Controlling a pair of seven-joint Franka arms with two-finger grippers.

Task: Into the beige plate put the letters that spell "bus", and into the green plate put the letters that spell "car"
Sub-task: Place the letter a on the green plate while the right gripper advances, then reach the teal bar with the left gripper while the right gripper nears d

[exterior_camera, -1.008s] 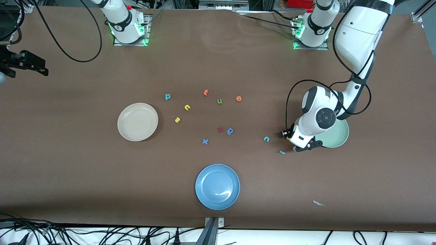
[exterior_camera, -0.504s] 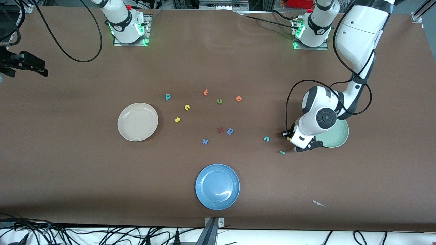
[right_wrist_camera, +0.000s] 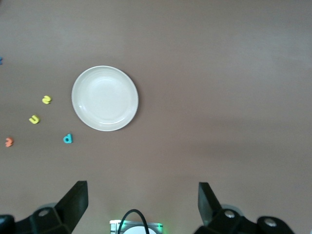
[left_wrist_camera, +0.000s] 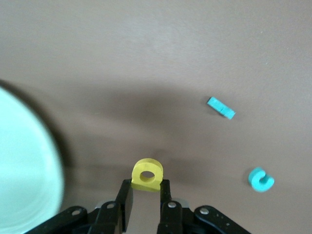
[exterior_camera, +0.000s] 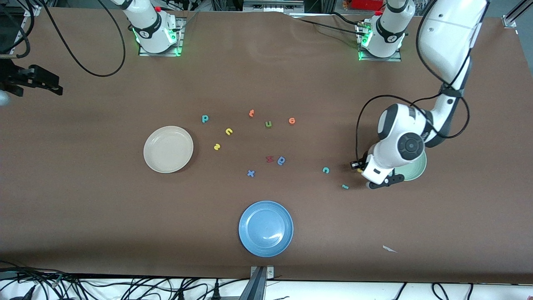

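Next, my left gripper lets go of the yellow a on the green plate's half farther from the teal c point(exterior_camera: 413, 165), as I set it there.
My left gripper point(left_wrist_camera: 146, 187) is shut on the yellow a point(left_wrist_camera: 146, 175), holding it just over the table beside the green plate point(left_wrist_camera: 24, 170). From the front, that gripper point(exterior_camera: 359, 168) is at the plate's rim point(exterior_camera: 419, 168), with the arm covering much of the plate. The teal c point(exterior_camera: 326, 170) and teal r point(exterior_camera: 344, 186) lie on the table close by. The beige plate point(exterior_camera: 168, 149) is bare; the teal p point(exterior_camera: 205, 119), yellow u point(exterior_camera: 228, 131) and yellow s point(exterior_camera: 216, 146) lie beside it. My right gripper point(right_wrist_camera: 141, 187) waits open, high over the right arm's end.
A blue plate point(exterior_camera: 266, 228) sits near the front edge. Scattered mid-table are two orange letters point(exterior_camera: 251, 113), a green u point(exterior_camera: 268, 123), a red letter point(exterior_camera: 269, 158), a blue round letter point(exterior_camera: 282, 160) and a blue x point(exterior_camera: 250, 173). A white scrap point(exterior_camera: 389, 248) lies toward the front.
My left gripper has shut on the yellow a and shifted with it a little toward the green plate. The right arm has barely moved.
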